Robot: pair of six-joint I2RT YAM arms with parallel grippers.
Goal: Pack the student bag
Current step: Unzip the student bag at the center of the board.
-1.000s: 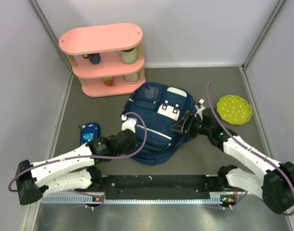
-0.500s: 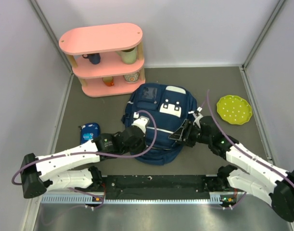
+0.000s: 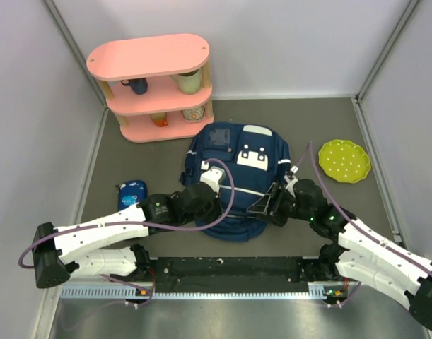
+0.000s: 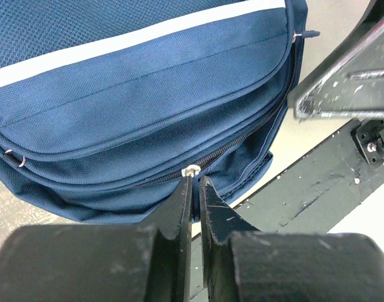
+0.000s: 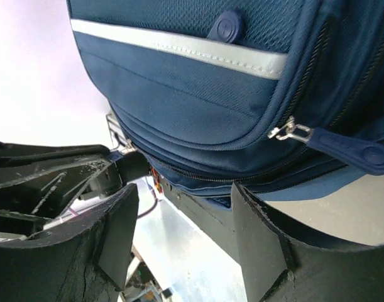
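I should let go of the zipper pull with my left gripper at the student bag's side edge (image 3: 200, 197) that faces the pencil case.
The student bag (image 3: 233, 176), navy with white patches and stripes, lies flat in the middle of the table. My left gripper (image 3: 217, 209) is at the bag's near edge. In the left wrist view my left gripper (image 4: 195, 179) is pinched shut on the pull below a silver zipper slider (image 4: 190, 168) of the bag (image 4: 148, 94). My right gripper (image 3: 266, 205) is open at the bag's near right corner. In the right wrist view my right gripper (image 5: 185, 214) is empty, with the bag (image 5: 198, 94) and a navy zipper tab (image 5: 349, 151) just ahead of it.
A pink three-tier shelf (image 3: 150, 85) with cups stands at the back left. A green dotted plate (image 3: 344, 160) lies at the right. A small bright-blue pencil case (image 3: 131, 194) lies left of the bag. A black rail (image 3: 230, 268) runs along the near edge.
My left gripper has moved right along the bag's near edge. My right gripper has moved nearer and down the bag's right side. The bag has shifted slightly.
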